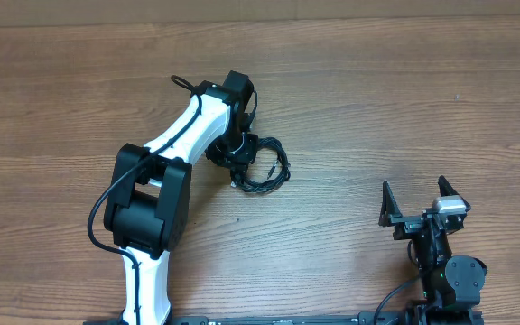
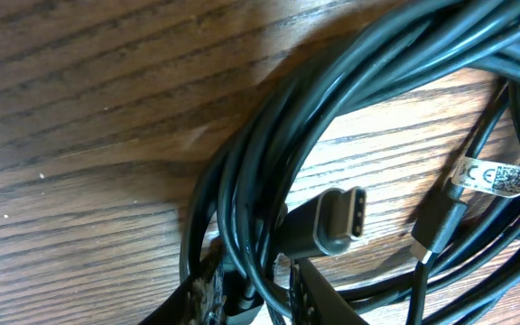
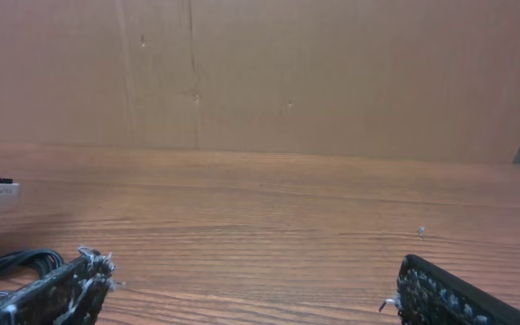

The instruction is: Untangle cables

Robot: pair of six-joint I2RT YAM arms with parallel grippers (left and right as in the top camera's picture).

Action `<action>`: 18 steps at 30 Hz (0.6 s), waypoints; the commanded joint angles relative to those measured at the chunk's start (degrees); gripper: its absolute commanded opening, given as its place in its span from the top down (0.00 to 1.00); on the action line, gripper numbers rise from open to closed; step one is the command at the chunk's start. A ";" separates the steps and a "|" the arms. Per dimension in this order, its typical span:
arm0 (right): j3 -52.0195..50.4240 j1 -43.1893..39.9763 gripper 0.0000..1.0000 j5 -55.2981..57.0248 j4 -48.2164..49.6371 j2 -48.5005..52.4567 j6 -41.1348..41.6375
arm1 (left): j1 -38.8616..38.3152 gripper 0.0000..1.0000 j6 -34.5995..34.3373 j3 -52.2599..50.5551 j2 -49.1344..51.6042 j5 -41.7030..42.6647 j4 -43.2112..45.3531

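Note:
My left gripper has the coil's outer piece of cable outside its fingers, so it should open, rise clear and pinch that outer piece before it lifts the coil (image 2: 245, 199).
The cables (image 1: 267, 170) are a small coil of thin black wires lying on the wooden table just right of my left gripper (image 1: 239, 165). In the left wrist view the coil (image 2: 269, 135) fills the frame, with a USB-C plug (image 2: 337, 218) and a white label tag (image 2: 493, 177). My left gripper's fingertips (image 2: 255, 296) sit on either side of a few strands and pinch them. My right gripper (image 1: 416, 202) is wide open and empty at the lower right, far from the coil. In the right wrist view (image 3: 251, 291) part of the coil (image 3: 7, 266) shows at the far left.
The wooden table (image 1: 404, 99) stretches around the coil. A brown cardboard wall (image 3: 287, 72) stands behind the table. The white left arm (image 1: 165, 153) reaches up from the front edge; its own thicker black cable runs along it.

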 commanded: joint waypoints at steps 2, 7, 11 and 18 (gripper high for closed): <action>-0.59 0.33 0.00 0.55 0.26 -0.42 0.35 | 0.09 0.78 -0.98 1.03 0.81 -1.18 -0.39; -0.59 0.33 0.00 0.55 0.26 -0.42 0.35 | 0.11 0.88 -1.01 1.38 -0.22 2.54 -2.89; -0.59 0.33 0.00 0.55 0.24 -0.42 0.35 | 0.11 0.84 -1.33 2.45 -6.40 2.29 -5.92; -0.59 0.33 0.00 0.55 0.24 -0.42 0.35 | 0.07 0.61 -7.10 2.34 -12.31 2.29 -9.86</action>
